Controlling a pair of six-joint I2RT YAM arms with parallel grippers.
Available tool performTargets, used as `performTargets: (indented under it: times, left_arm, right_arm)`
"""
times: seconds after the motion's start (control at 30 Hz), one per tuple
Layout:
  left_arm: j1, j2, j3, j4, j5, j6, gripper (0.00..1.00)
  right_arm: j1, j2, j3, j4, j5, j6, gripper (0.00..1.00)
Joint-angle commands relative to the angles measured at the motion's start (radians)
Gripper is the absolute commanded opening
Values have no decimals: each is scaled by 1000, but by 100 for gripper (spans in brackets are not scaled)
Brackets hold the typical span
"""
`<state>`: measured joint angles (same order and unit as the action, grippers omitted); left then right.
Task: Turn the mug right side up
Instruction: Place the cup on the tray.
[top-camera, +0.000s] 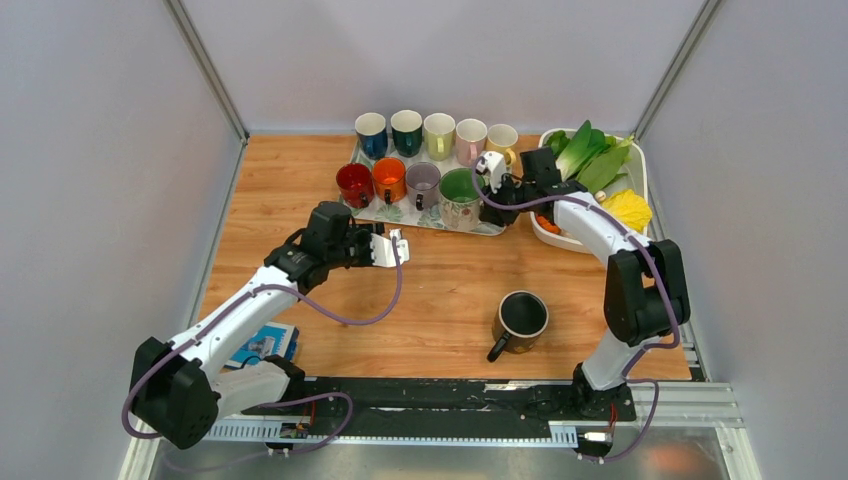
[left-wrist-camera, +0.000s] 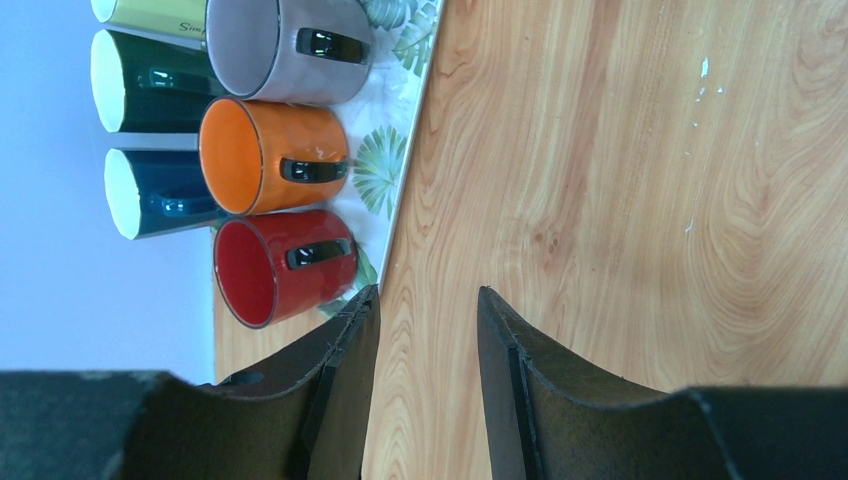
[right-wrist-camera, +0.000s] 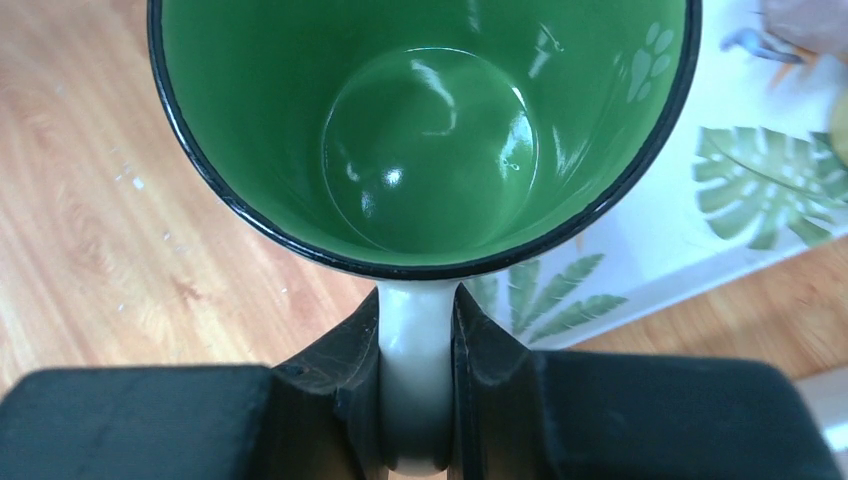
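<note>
The robot's right gripper should release the mug with a green inside on the leaf-print tray (top-camera: 456, 201) beside the grey mug.
A mug with a green inside (top-camera: 460, 190) is held mouth up in the air over the front right corner of the leaf-print tray (top-camera: 490, 229). My right gripper (top-camera: 497, 193) is shut on its white handle (right-wrist-camera: 416, 370); the right wrist view looks straight down into the mug (right-wrist-camera: 430, 140), with the gripper (right-wrist-camera: 418, 325) pinching the handle from both sides. A black mug (top-camera: 520, 318) stands mouth up on the table in front, handle toward me. My left gripper (top-camera: 388, 248) is open and empty over bare wood, in front of the tray's front edge; its wrist view shows the gripper (left-wrist-camera: 428, 300) apart from the tray (left-wrist-camera: 395, 170).
Red (top-camera: 354, 183), orange (top-camera: 389, 178) and grey (top-camera: 422, 182) mugs share the tray's front row, with several more mugs behind. A white bin (top-camera: 548, 232) of vegetables sits right of the tray. A blue packet (top-camera: 266, 342) lies by the left arm's base. Walls stand on both sides.
</note>
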<state>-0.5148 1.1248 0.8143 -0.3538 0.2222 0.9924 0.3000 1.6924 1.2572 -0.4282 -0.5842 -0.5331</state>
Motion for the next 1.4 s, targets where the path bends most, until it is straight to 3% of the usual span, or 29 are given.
performTargets:
  times: [0.0, 0.27, 0.7, 1.07, 1.37]
  left_arm:
    - [-1, 8, 46, 33, -4, -20, 48]
    - [-1, -10, 38, 20, -8, -37, 48]
    - [-1, -51, 3, 16, -11, -62, 48]
    - [-2, -57, -5, 11, -9, -57, 48]
    - [-2, -52, -3, 9, -7, -51, 48]
  right_arm:
    - [9, -26, 42, 274, 74, 162, 0]
    - [63, 90, 129, 389, 347, 373, 0]
    - [153, 162, 76, 460, 643, 564, 0]
    - [197, 259, 123, 468, 731, 650, 0]
    - [224, 319, 146, 466, 802, 717, 12]
